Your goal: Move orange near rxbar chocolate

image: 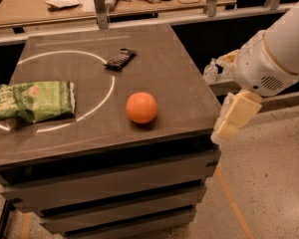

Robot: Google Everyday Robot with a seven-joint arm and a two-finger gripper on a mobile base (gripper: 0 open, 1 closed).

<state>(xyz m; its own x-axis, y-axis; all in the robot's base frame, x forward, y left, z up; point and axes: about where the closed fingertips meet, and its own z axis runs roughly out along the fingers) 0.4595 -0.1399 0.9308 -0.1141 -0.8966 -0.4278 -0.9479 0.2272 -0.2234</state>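
Note:
The orange's lower half [149, 112], on the side facing the white arm, is the next place my gripper will go to and close on.
The orange [141, 107] rests on the dark tabletop [174, 78], right of the middle and toward the front edge. The rxbar chocolate [120, 59], a narrow dark bar, lies flat farther back, on the painted white circle [107, 91]. My gripper [228, 126] hangs at the end of the white arm [274, 54], off the table's right edge and somewhat above tabletop height. It is to the right of the orange and apart from it, holding nothing.
A green chip bag [34, 100] lies at the table's left edge. A cluttered workbench [65, 4] stands behind the table. Small bottles [211, 71] sit on a low shelf at the right. Speckled floor [269, 183] lies open to the right.

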